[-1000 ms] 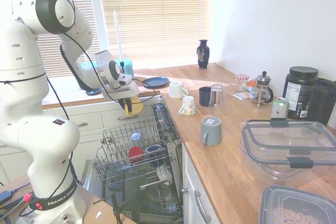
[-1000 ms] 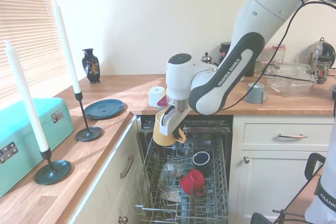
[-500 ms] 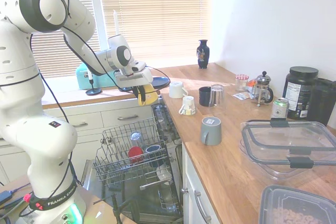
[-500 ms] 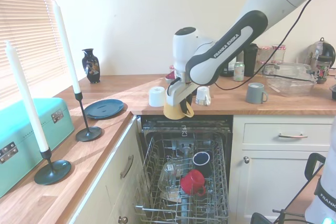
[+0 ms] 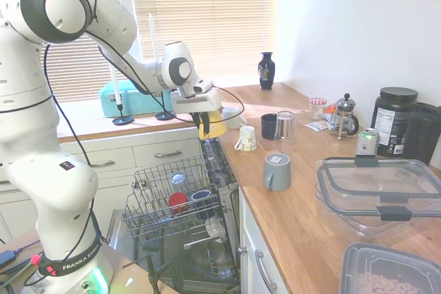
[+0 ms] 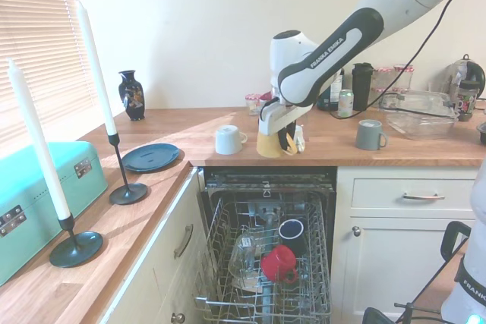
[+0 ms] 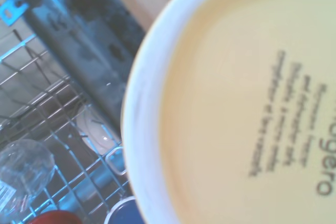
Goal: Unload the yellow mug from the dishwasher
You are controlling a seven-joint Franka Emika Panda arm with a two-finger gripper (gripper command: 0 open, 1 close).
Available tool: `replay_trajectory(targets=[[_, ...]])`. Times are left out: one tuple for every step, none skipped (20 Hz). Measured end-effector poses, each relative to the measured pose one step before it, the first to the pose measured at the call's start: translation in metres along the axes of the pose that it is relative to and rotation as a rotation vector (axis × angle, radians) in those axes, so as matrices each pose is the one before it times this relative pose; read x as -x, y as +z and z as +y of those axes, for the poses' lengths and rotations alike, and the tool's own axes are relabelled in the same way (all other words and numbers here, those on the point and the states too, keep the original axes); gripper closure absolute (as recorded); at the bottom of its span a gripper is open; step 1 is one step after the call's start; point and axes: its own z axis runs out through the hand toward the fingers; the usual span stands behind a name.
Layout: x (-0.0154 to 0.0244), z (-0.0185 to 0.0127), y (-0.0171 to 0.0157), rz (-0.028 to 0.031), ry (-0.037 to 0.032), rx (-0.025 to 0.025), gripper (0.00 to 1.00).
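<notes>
Next, my gripper sets the yellow mug down and lets it go on the wooden counter [image 6: 265, 152], in the spot between the white mug and the printed mug.
The yellow mug [image 5: 214, 126] [image 6: 270, 143] hangs upside down in my gripper [image 5: 205, 127] [image 6: 284, 139], which is shut on it. It is held just above the front edge of the wooden counter [image 5: 303, 211], over the back of the open dishwasher [image 6: 266, 263]. The wrist view is mostly filled by the mug's pale base [image 7: 247, 103] with printed text on it. Below, the grey wire rack [image 5: 172, 201] [image 6: 266, 278] is pulled out with a red cup [image 6: 277, 263] and a dark cup [image 6: 291, 229] in it.
On the counter near the mug stand a white mug [image 6: 227, 139] [image 5: 231, 117], a printed mug [image 5: 246, 138], a grey mug [image 5: 277, 171] [image 6: 368, 134], a dark cup [image 5: 269, 126] and a glass [image 5: 284, 127]. A blue plate [image 6: 150, 156] and candlesticks [image 6: 125, 187] are by the window.
The arm has lifted the yellow mug up out of the dishwasher and carried it toward the counter. It now hangs over the counter's edge beside the white mug.
</notes>
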Motion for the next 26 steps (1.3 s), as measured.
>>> replay_trajectory(targets=[[-0.00685, -0.00252, 0.00241, -0.0052, 0.00459, 0.00831, 1.0], [-0.00741, -0.00235, 0.00284, -0.00573, 0.0046, 0.00794, 1.0], [-0.00826, -0.00255, 0.00329, -0.0045, 0.00485, 0.00627, 1.0], [-0.00863, -0.00238, 0.00359, -0.00573, 0.00393, 0.00536, 1.0], [-0.00811, -0.00215, 0.00268, -0.00674, 0.00255, 0.00383, 1.0], [-0.00724, -0.00181, 0.00231, -0.00461, 0.00204, 0.00282, 1.0], [-0.00632, -0.00141, 0.00253, -0.00558, 0.00293, 0.00142, 1.0], [-0.00508, -0.00113, 0.00273, -0.00851, 0.00218, 0.002, 1.0], [-0.00472, -0.00102, 0.00286, -0.00743, 0.00038, 0.00262, 1.0], [-0.00443, -0.00094, 0.00379, -0.00873, -0.00028, 0.00505, 1.0], [-0.00398, -0.0015, 0.00424, -0.00596, -0.0009, 0.00387, 1.0], [-0.00392, -0.00205, 0.00445, -0.00406, -0.00064, 0.00197, 1.0], [-0.00354, -0.00244, 0.00447, -0.00452, -0.00048, 0.00139, 1.0], [-0.00307, -0.00267, 0.00375, -0.00433, -0.00039, 0.00115, 1.0], [-0.00298, -0.0028, 0.00227, -0.00134, -0.00086, 0.00104, 1.0], [-0.00254, -0.00248, 0.00148, -0.00133, -0.00146, 0.00131, 1.0], [-0.00247, -0.00206, 0.00032, -0.00061, -0.00058, 0.00066, 1.0], [-0.00195, -0.00182, -0.0001, -0.00242, 0.00372, -0.00233, 0.0], [-0.00143, -0.00165, -0.0004, -0.00965, 0.00676, -0.00115, 0.0], [-0.00077, -0.00092, 0.00009, -0.01198, 0.00312, 0.00286, 0.0], [-0.00122, -0.00091, -0.00026, -0.00604, 0.00305, 0.00149, 0.0], [-0.00116, -0.00065, 0.00037, -0.0019, 0.00161, 0.00129, 0.0], [-0.00099, -0.00029, 0.00108, -0.0005, 0.00102, 0.00101, 0.0], [-0.00068, 0.00016, 0.00168, -0.00112, 0.00096, 0.00194, 0.0], [-0.00036, 0.00047, 0.00208, -0.00194, 0.00089, 0.00271, 0.0], [-0.00027, 0.00025, 0.00133, -0.00129, 0.00086, 0.00137, 0.0]])
